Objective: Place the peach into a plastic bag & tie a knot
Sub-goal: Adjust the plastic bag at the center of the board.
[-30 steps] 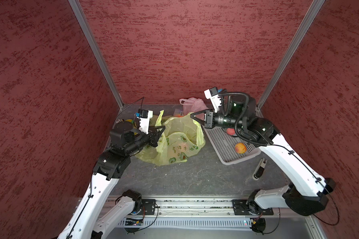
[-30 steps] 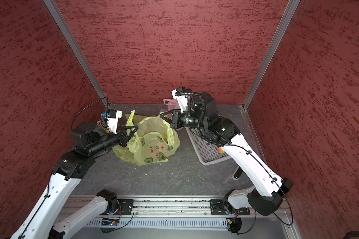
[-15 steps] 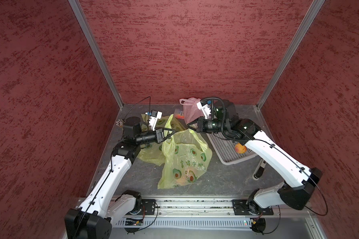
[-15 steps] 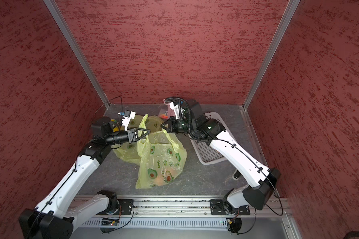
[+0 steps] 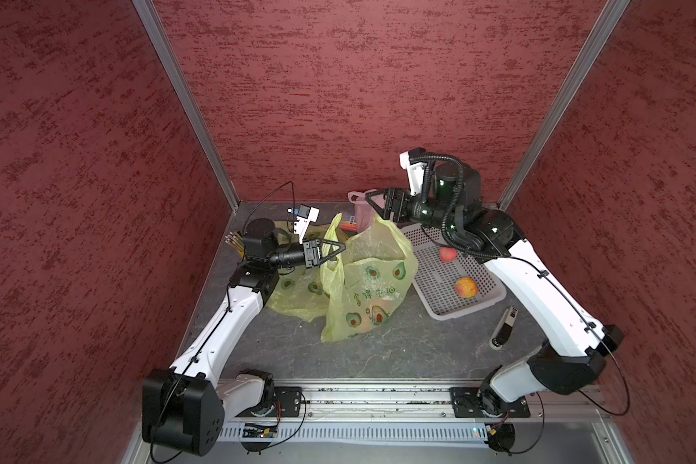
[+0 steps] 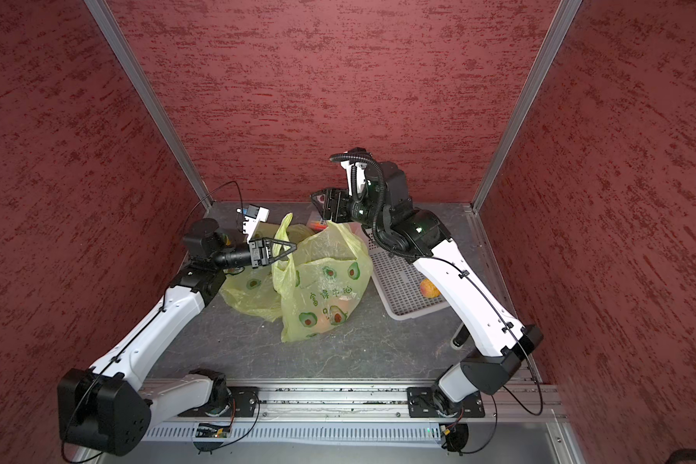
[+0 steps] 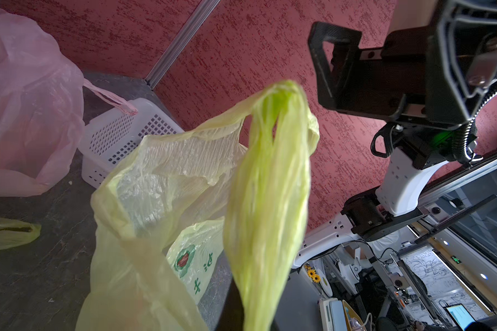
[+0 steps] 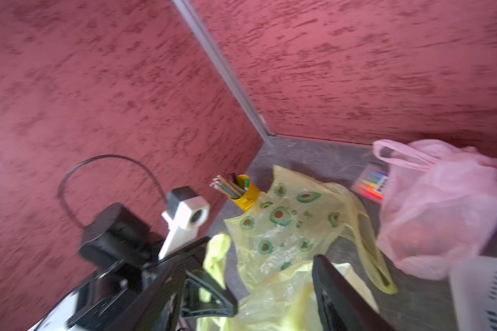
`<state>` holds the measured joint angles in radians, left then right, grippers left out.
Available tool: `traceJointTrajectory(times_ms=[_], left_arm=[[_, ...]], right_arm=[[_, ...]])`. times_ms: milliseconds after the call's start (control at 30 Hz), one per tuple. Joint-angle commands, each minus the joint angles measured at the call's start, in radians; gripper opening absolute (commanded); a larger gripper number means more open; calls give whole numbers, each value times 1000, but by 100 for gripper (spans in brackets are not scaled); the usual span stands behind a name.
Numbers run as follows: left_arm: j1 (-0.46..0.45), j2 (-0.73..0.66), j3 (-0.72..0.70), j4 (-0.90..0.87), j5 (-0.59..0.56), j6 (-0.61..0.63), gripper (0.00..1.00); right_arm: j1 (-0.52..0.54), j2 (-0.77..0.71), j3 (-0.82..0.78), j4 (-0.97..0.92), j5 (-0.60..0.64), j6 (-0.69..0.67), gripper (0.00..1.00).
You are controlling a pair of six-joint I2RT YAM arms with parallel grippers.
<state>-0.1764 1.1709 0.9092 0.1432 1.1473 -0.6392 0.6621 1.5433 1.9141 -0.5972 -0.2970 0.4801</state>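
My right gripper will hold the bag up, as only a short loop end of it stands above my left gripper, while my left gripper takes the bag's handle lower (image 5: 331,273).
The yellow-green plastic bag (image 5: 372,281) with avocado prints stands slumped mid-table in both top views. My left gripper (image 5: 334,252) is shut on one of its handles (image 7: 270,200), whose loop end sticks up past the fingers. My right gripper (image 5: 378,207) hangs open just above the bag's other top corner, holding nothing; in the right wrist view its fingers (image 8: 336,295) straddle the bag's plastic. An orange tinge (image 6: 318,317) shows through the bag's lower part. Two peaches (image 5: 466,288) (image 5: 449,254) lie in the white tray (image 5: 438,309).
A second yellow-green bag (image 5: 298,291) lies flat under my left arm. A pink bag (image 8: 442,212) sits at the back by the tray. A yellow pencil cup (image 8: 246,195) and a marker pack (image 8: 373,184) lie near the back corner. A black-and-white stick (image 5: 505,327) lies right of the tray.
My right gripper has opened, let go of its bag handle and moved toward the back wall. The bag has sagged onto the table; my left gripper still holds its handle.
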Motion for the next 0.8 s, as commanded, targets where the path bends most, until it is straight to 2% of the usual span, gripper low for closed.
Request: traceJointTrajectory(times_ms=[0, 267, 400, 433, 500, 567, 600, 633, 667, 733, 767], left_arm=[[9, 6, 23, 56, 37, -8, 0], [9, 20, 28, 95, 59, -31, 0], [7, 21, 31, 95, 66, -31, 0], [5, 20, 31, 95, 66, -33, 0], [3, 21, 31, 91, 65, -30, 0], [2, 20, 35, 76, 63, -24, 0], [2, 19, 39, 59, 57, -16, 8], [2, 16, 49, 16, 38, 6, 35], [3, 4, 63, -50, 8, 43, 57], [0, -30, 91, -187, -83, 128, 74], [-2, -52, 112, -283, -155, 180, 79]], right_arm=[[21, 77, 4, 68, -250, 11, 72], [54, 159, 5, 74, -293, 36, 73], [60, 186, 7, 102, -295, 59, 68], [60, 194, 9, 109, -294, 64, 63], [61, 207, 14, 125, -294, 78, 47], [62, 218, 20, 143, -301, 94, 22], [61, 220, 24, 143, -291, 103, 10], [62, 224, 30, 143, -277, 114, 0], [62, 228, 37, 142, -265, 123, 0], [66, 234, 44, 141, -244, 142, 0], [67, 236, 47, 140, -227, 151, 0]])
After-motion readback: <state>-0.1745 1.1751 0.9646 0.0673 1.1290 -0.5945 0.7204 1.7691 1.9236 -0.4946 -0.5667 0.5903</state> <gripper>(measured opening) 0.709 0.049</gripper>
